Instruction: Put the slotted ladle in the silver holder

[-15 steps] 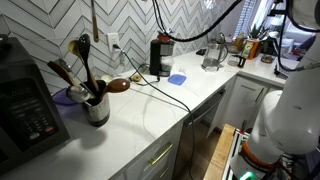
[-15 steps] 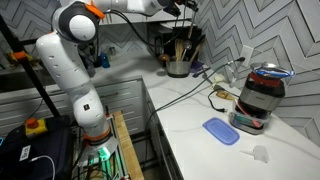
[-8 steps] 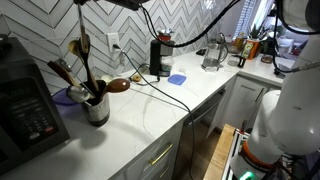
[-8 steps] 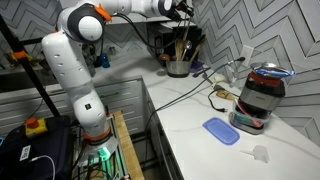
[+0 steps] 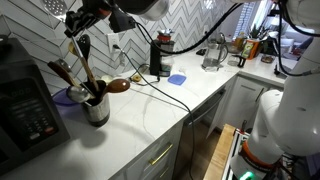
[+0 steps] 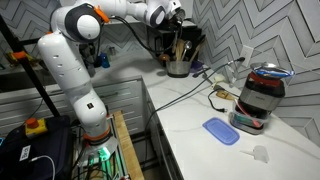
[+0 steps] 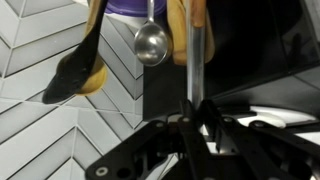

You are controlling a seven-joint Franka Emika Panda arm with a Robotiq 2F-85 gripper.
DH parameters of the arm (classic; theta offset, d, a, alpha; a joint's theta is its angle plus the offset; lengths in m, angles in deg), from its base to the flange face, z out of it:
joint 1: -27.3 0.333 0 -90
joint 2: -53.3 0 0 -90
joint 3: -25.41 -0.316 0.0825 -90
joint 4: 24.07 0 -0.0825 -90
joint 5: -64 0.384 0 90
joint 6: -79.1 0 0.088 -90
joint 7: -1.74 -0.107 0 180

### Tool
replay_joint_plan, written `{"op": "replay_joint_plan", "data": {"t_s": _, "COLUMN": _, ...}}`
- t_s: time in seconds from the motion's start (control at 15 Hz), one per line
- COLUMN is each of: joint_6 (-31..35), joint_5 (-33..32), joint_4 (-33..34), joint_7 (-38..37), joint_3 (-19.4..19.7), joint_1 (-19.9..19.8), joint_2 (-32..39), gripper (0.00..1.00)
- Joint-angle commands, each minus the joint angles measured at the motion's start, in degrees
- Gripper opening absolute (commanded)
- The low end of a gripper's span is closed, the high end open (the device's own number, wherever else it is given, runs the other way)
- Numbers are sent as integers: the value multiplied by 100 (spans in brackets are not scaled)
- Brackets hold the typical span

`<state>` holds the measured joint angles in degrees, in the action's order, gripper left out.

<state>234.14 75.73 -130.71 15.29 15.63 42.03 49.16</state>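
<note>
My gripper is holding the slotted ladle. It will let go of it among the wooden spoons and dark utensils (image 5: 96, 99) in the silver holder.
The silver holder (image 5: 97, 110) stands on the white counter near the wall and also shows in the other exterior view (image 6: 178, 68). It holds wooden spoons and dark utensils. My gripper (image 5: 82, 22) hangs right above it, seen also in an exterior view (image 6: 172, 17). In the wrist view my gripper (image 7: 196, 128) is shut on the thin straight handle of the slotted ladle (image 7: 197, 70), which points down among the utensils in the holder. The ladle's head shows above my gripper in one exterior view. In the other exterior view I cannot separate the ladle from the other utensils.
A black appliance (image 5: 25, 100) stands beside the holder. A purple bowl (image 5: 70, 96) lies close by, and a wooden spoon (image 5: 120, 85) leans out of the holder. A dark canister (image 5: 160, 57), a blue pad (image 5: 177, 77), a glass jug (image 5: 212, 55) and cables lie further along. A red-black cooker (image 6: 262, 95) stands on the counter.
My arm has come down from the top of the picture toward the holder, carrying the ladle with it. The holder and its utensils have not moved.
</note>
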Motion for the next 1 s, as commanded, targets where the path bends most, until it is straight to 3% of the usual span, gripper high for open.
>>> {"op": "replay_joint_plan", "data": {"t_s": 0.0, "joint_6": 823, "joint_5": 1089, "joint_4": -726, "joint_7": 1548, "joint_3": 153, "joint_1": 310, "joint_2": -407, "gripper": 5}}
{"op": "replay_joint_plan", "data": {"t_s": 0.07, "joint_6": 350, "joint_5": 522, "joint_4": -262, "joint_7": 809, "joint_3": 18, "joint_1": 172, "joint_2": -91, "gripper": 18}}
{"op": "replay_joint_plan", "data": {"t_s": 0.27, "joint_6": 723, "joint_5": 907, "joint_4": -493, "joint_7": 1346, "joint_3": 67, "joint_1": 225, "joint_2": -203, "gripper": 18}}
{"op": "replay_joint_plan", "data": {"t_s": 0.33, "joint_6": 646, "joint_5": 1121, "joint_4": -450, "joint_7": 1658, "joint_3": 117, "joint_1": 306, "joint_2": -200, "gripper": 5}}
{"op": "replay_joint_plan", "data": {"t_s": 0.6, "joint_6": 8, "joint_5": 2686, "joint_4": -151, "joint_7": 3636, "joint_3": 595, "joint_1": 1024, "joint_2": -242, "gripper": 5}}
{"op": "replay_joint_plan", "data": {"t_s": 0.73, "joint_6": -282, "joint_5": 3434, "joint_4": -124, "joint_7": 4491, "joint_3": 767, "joint_1": 1019, "joint_2": -267, "gripper": 5}}
{"op": "replay_joint_plan", "data": {"t_s": 0.93, "joint_6": -541, "joint_5": 3776, "joint_4": -320, "joint_7": 4877, "joint_3": 961, "joint_1": 808, "joint_2": -360, "gripper": 5}}
